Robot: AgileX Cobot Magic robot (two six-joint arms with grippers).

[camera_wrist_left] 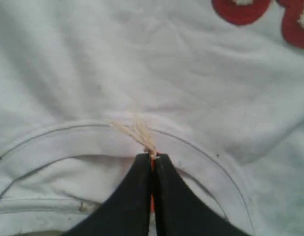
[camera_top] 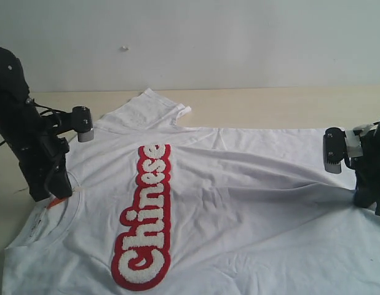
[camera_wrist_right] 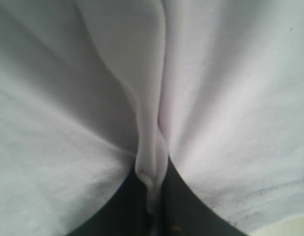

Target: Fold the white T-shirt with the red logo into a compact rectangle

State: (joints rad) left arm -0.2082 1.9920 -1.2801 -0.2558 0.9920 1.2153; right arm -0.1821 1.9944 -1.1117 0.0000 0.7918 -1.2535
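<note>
The collar lies flat and my left gripper pinches only the orange neck tag, so it should open and take the ribbed collar [camera_top: 75,202] together with the tag before it lifts.
The white T-shirt [camera_top: 239,196] lies spread across the table, its collar to the left and hem to the right. The red logo [camera_top: 146,218] reading "Chinese" runs along the chest. My left gripper [camera_top: 59,193] sits at the ribbed collar [camera_wrist_left: 201,162], shut on the orange neck tag [camera_wrist_left: 153,160] and a tuft of pale thread. My right gripper [camera_top: 362,200] is at the shirt's right hem, shut on a pinched fold of white fabric [camera_wrist_right: 151,167]. The fabric lies in loose folds between the two grippers.
A pale wooden table [camera_top: 270,107] shows beyond the shirt, with a white wall behind. One sleeve [camera_top: 153,107] lies toward the far edge. The near part of the shirt runs out of the frame.
</note>
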